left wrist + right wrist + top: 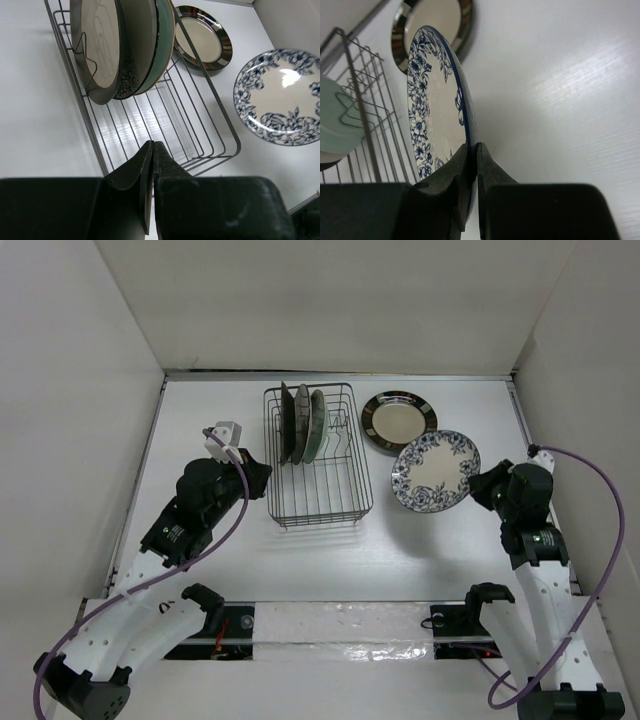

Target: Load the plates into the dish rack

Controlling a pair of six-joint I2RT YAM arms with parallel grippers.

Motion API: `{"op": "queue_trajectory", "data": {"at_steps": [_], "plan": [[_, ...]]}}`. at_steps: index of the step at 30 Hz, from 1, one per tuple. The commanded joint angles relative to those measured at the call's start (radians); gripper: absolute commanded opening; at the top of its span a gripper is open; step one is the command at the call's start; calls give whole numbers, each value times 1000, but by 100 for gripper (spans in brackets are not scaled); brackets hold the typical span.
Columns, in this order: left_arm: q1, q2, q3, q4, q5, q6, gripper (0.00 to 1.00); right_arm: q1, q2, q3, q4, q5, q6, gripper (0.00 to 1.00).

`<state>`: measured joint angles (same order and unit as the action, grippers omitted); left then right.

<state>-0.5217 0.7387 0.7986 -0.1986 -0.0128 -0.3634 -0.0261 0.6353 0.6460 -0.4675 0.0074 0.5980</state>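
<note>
Next, I set the floral plate, now held tilted off the table, down with my right gripper in the dish rack's empty slot point(335, 422) point(356, 109) next to the pale teal plate.
The grey metal wire dish rack point(325, 495) stands mid-table with three plates upright at its far end: dark-rimmed silvery point(285, 422), grey speckled point(301, 420) and pale teal point(318, 425). The black-rimmed cream plate point(399, 422) lies flat to the rack's right. My right gripper point(478, 488) is shut on the rim of the blue-and-white floral plate point(436, 471) and holds it tilted off the table; the right wrist view shows the plate point(432, 110) edge-on in the gripper point(473, 147). My left gripper point(262, 478) is shut and empty beside the rack's left side, as the left wrist view point(152, 145) also shows.
White walls enclose the table on the left, back and right. The rack's near half point(165, 125) holds only bare wires. In the left wrist view the black-rimmed plate point(202, 37) and the floral plate point(280, 95) lie beyond the rack's right wall point(220, 110).
</note>
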Motion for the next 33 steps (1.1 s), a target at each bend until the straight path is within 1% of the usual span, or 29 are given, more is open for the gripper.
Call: {"op": "queue_trajectory", "data": {"at_steps": [1, 5, 6, 8, 10, 12, 13, 14, 16, 18, 20, 23, 29, 33], "plan": [[14, 2, 1, 50, -9, 12, 0, -8, 4, 177, 168, 11, -32, 0], [14, 8, 1, 51, -3, 12, 0, -8, 101, 300, 184, 0, -43, 0], [14, 4, -2, 51, -3, 12, 0, -8, 143, 319, 202, -41, -37, 0], [23, -1, -2, 51, -7, 12, 0, -8, 187, 377, 222, -66, -27, 0], [23, 2, 1, 51, -13, 14, 0, 47, 259, 444, 242, -81, -20, 0], [23, 5, 1, 51, -4, 14, 0, 104, 309, 486, 257, -25, -27, 0], [23, 4, -2, 53, 0, 15, 0, 132, 370, 507, 260, -12, -35, 0], [23, -1, -2, 53, 2, 14, 0, 184, 401, 552, 263, 23, -38, 0], [23, -13, -2, 53, -3, 14, 1, 227, 490, 586, 280, 61, -47, 0], [23, -18, -1, 51, -10, 15, 1, 267, 546, 644, 286, 89, -50, 0], [23, -24, -6, 53, 0, 15, 1, 288, 633, 685, 290, 86, -58, 0], [23, -44, -10, 59, 2, 15, 1, 345, 736, 811, 256, 115, -93, 0], [23, -47, -15, 60, 7, 17, 2, 406, 868, 960, 193, 189, -147, 0], [23, -47, -12, 56, 7, 15, 2, 446, 969, 1069, 107, 279, -205, 0]]}}
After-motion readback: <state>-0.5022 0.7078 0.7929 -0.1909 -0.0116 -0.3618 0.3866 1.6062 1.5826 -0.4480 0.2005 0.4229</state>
